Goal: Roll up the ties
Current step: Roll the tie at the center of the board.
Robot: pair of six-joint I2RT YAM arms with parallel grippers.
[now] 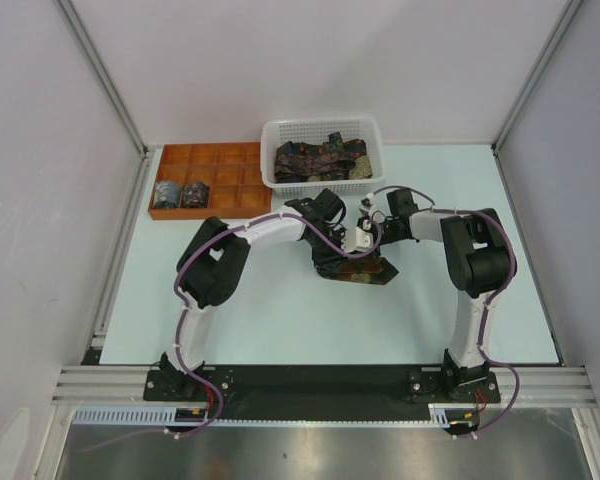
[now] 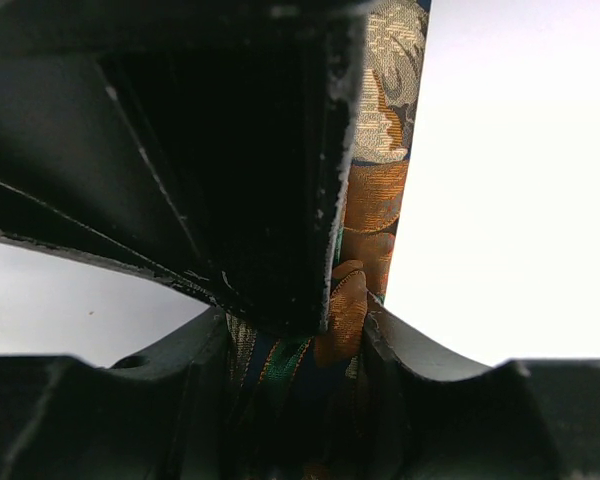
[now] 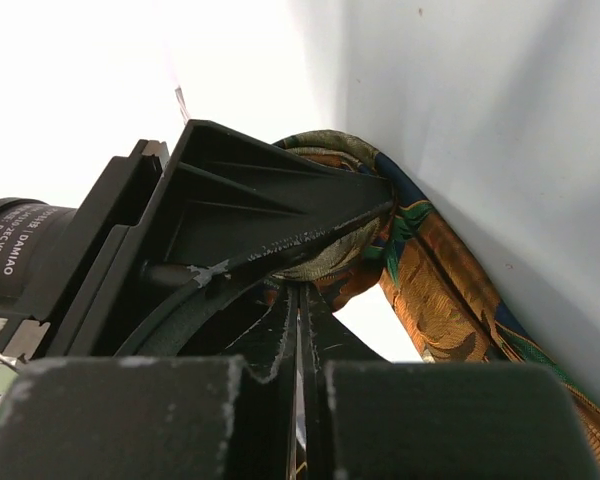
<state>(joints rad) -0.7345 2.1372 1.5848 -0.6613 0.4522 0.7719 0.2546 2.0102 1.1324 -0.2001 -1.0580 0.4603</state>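
My right gripper's fingers are shut just under the tie's looped fold. It should open and pinch the fold's lower edge point(image 3: 308, 272) before my left gripper opens.
One dark tie point(image 1: 365, 272) with orange and green motifs lies bunched at the table's middle, between both arms. My left gripper point(image 2: 295, 350) is shut on it, and folded fabric point(image 2: 375, 200) fills the gap between its fingers and runs up past them. My right gripper point(image 3: 300, 295) is shut, its two fingers pressed flat together. Their tips reach the tie's looped fold point(image 3: 440, 300) under the left gripper's finger point(image 3: 260, 200). Whether any fabric is pinched there is hidden. From above, the left gripper point(image 1: 332, 258) and right gripper point(image 1: 365, 248) almost touch over the tie.
A white mesh basket point(image 1: 272, 135) at the back holds several more ties point(image 1: 320, 158). To its left an orange-brown compartment tray point(image 1: 225, 155) has two rolled ties point(image 1: 180, 192) in its front-left cells. Side walls close in the table.
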